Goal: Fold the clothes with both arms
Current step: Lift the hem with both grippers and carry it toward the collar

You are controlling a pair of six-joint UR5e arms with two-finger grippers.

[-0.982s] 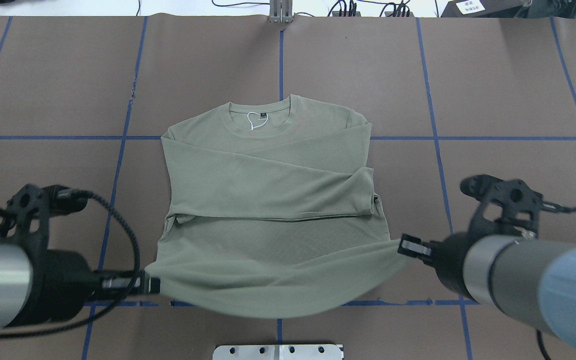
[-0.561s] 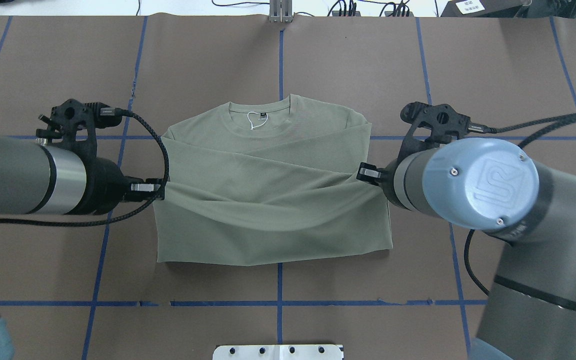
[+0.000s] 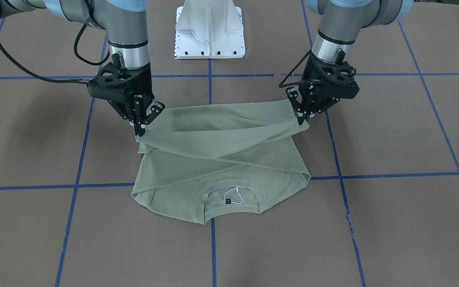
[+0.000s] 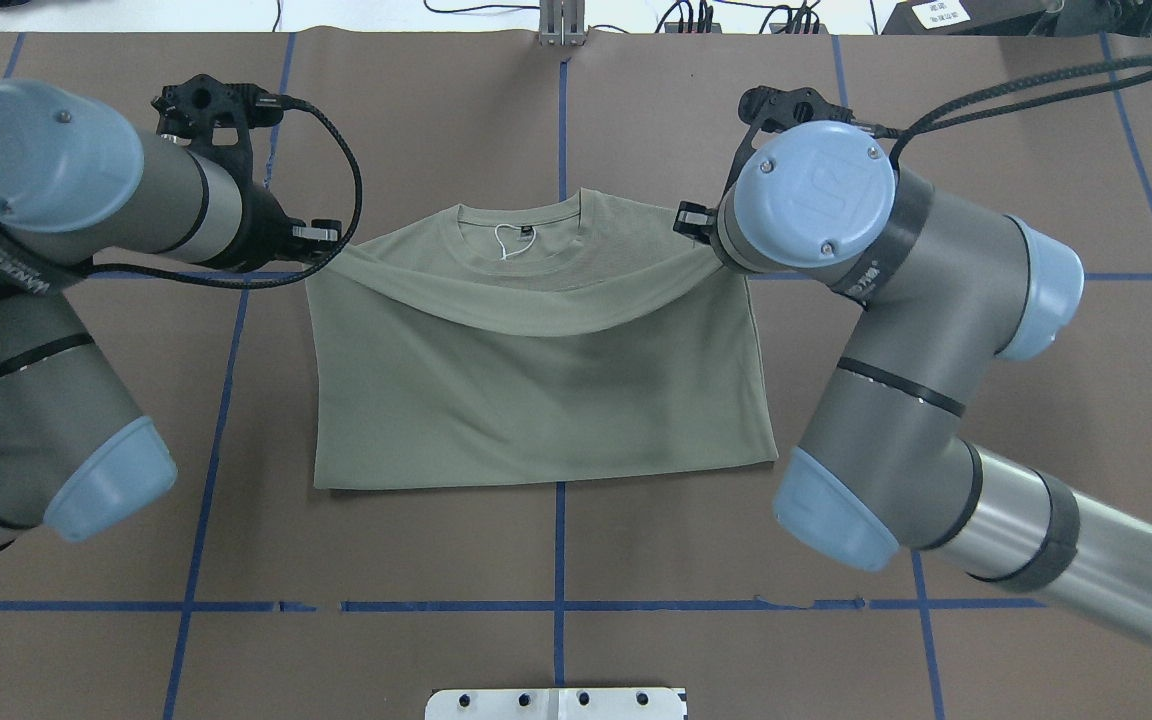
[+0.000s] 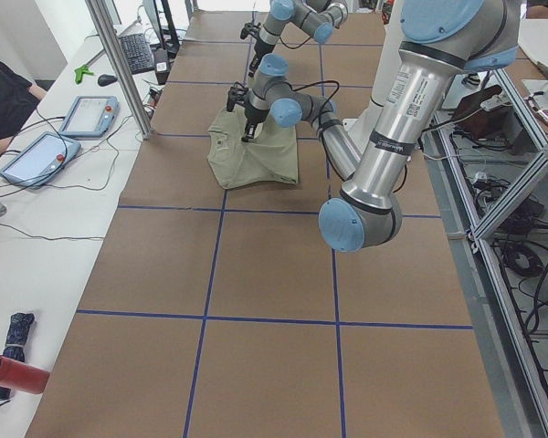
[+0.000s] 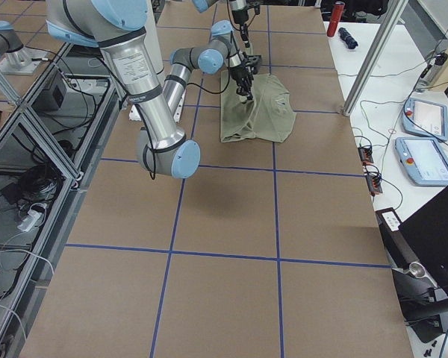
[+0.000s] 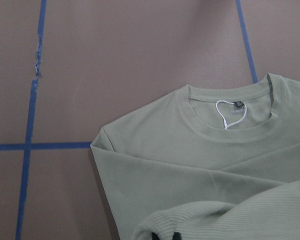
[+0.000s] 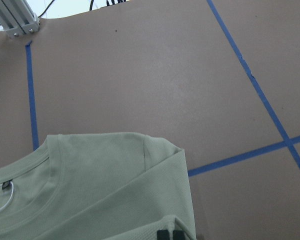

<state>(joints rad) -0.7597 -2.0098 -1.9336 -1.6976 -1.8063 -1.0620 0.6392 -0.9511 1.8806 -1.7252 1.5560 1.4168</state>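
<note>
The robot's left gripper should release the hem's corner, now held in the air short of the shoulders, on the shirt's outer shoulder corner (image 3: 308, 177) (image 7: 98, 146), where the blue tape meets it.
The sage-green shirt (image 4: 536, 390) lies on the brown table, collar and black neck label (image 4: 526, 233) on the far side. Its lower half is folded over part of the crossed sleeves. My left gripper (image 4: 328, 240) is shut on the hem's left corner, and my right gripper (image 4: 688, 220) is shut on the right corner. Both hold the hem in the air short of the shoulders, and it sags between them. In the front view the left gripper (image 3: 304, 118) and right gripper (image 3: 140, 131) pinch the raised hem over the shirt (image 3: 221, 163). The wrist views show the collar area (image 7: 200, 165) (image 8: 105, 185) below the held cloth.
A white pedestal (image 3: 209, 32) stands at the robot's side of the table. Blue tape lines (image 4: 236, 350) grid the brown surface. An aluminium post (image 4: 561, 25) stands at the far edge. Side benches hold tablets (image 5: 36, 155) and a laptop (image 6: 433, 231).
Both grippers have carried the shirt's hem from the near edge forward over the body toward the shoulder line. The lower half now covers part of the folded sleeves.
</note>
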